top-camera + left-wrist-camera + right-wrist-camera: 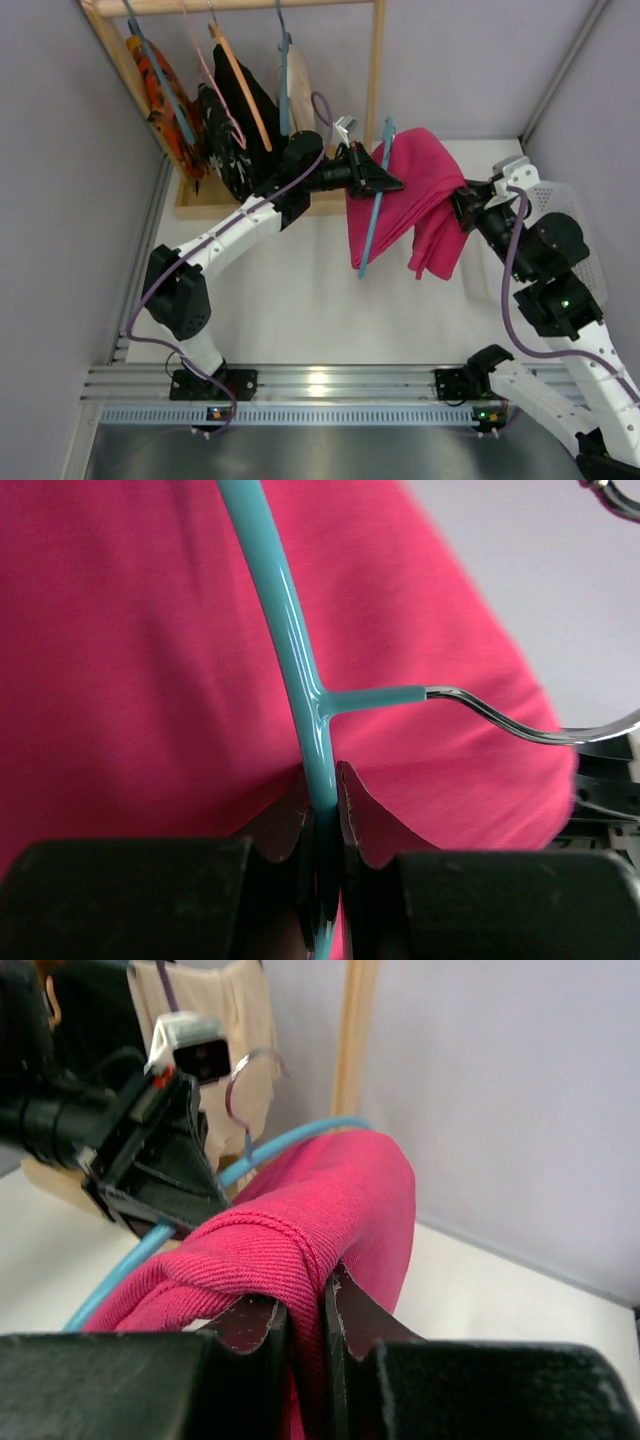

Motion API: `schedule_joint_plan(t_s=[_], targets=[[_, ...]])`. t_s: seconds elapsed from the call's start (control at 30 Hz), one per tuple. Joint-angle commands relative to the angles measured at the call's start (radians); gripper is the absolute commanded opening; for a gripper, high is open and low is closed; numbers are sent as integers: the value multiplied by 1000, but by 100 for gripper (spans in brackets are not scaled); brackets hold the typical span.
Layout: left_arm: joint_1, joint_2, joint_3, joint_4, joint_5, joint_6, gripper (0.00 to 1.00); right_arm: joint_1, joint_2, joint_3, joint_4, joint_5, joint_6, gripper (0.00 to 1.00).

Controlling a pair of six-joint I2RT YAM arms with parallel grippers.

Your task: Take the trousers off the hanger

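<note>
Next, I drop the pink trousers, now held in front of the wooden rack, with my right gripper inside the white mesh basket (516,240), toward its rack-side.
The pink trousers (415,195) hang folded over a teal hanger (376,205), held in the air in front of the wooden rack. My left gripper (385,183) is shut on the hanger's teal bar (318,770) just below its metal hook (520,725), with the trousers (130,660) behind it. My right gripper (462,205) is shut on a fold of the trousers (300,1230) at their right side. The teal hanger (130,1260) and the left gripper (150,1155) show in the right wrist view.
A wooden clothes rack (375,70) stands at the back with several garments on hangers, among them an orange one (165,100), a black one (235,120) and a beige one (298,90). A white mesh basket (560,215) sits at the right behind my right arm.
</note>
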Motion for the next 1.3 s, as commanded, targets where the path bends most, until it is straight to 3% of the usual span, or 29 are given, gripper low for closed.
schedule_joint_plan(t_s=[0.0, 0.43, 0.6, 0.83, 1.27], targets=[[32, -27, -27, 13, -51, 51, 0, -15, -86, 173, 284, 111, 15, 0], [32, -30, -33, 11, -8, 51, 0, -37, -115, 277, 279, 249, -100, 0], [26, -48, -27, 13, 36, 88, 0, -81, -130, 288, 221, 413, -171, 0], [27, -77, -30, 13, 61, 128, 0, -166, -202, 216, 210, 629, -268, 0], [27, -116, -49, 11, 47, 138, 0, -418, -386, 20, 14, 731, -197, 0]])
